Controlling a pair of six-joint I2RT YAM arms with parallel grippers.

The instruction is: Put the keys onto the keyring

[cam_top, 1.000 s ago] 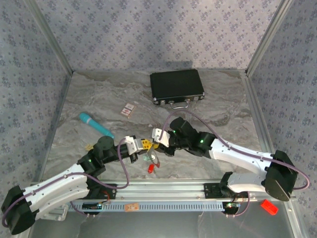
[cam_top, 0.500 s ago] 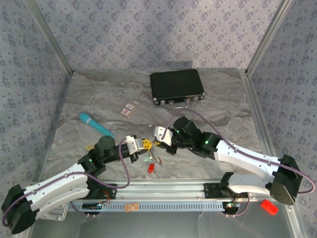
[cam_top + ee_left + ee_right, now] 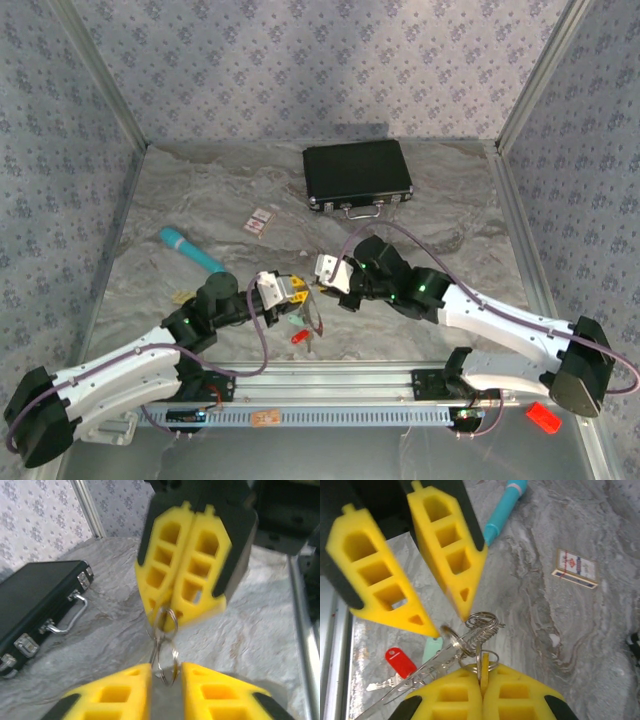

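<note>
I will release the yellow-headed key from my right gripper on the table midway [image 3: 378, 286] between the black case's handle and the front rails.
My right gripper [image 3: 481, 672] is shut on a yellow-headed key [image 3: 484, 676] that is threaded on a small silvery ring. The keyring [image 3: 482, 621], a bunch of linked wire loops with a broad, flat metal band [image 3: 420, 676], hangs from it just above the table [image 3: 440, 225]. Its red tag [image 3: 400, 661] lies on the table beside a pale teal tag [image 3: 432, 649]. My left gripper [image 3: 166, 668] faces the right one, its fingers apart, with one loop [image 3: 165, 662] standing between their tips. From above, both grippers [image 3: 290, 288] [image 3: 318, 283] meet near the front middle, over the keyring [image 3: 313, 318].
A black case [image 3: 357, 175] lies at the back centre. The teal stick [image 3: 192, 252] lies to the left, and a small card packet [image 3: 259, 220] sits between them. A tiny yellowish item [image 3: 180, 297] rests by the left arm. Metal rails edge the front.
My left gripper has moved right and closed the gap to the right gripper. The keyring now stands between its fingertips. The red tag has shifted slightly on the table.
</note>
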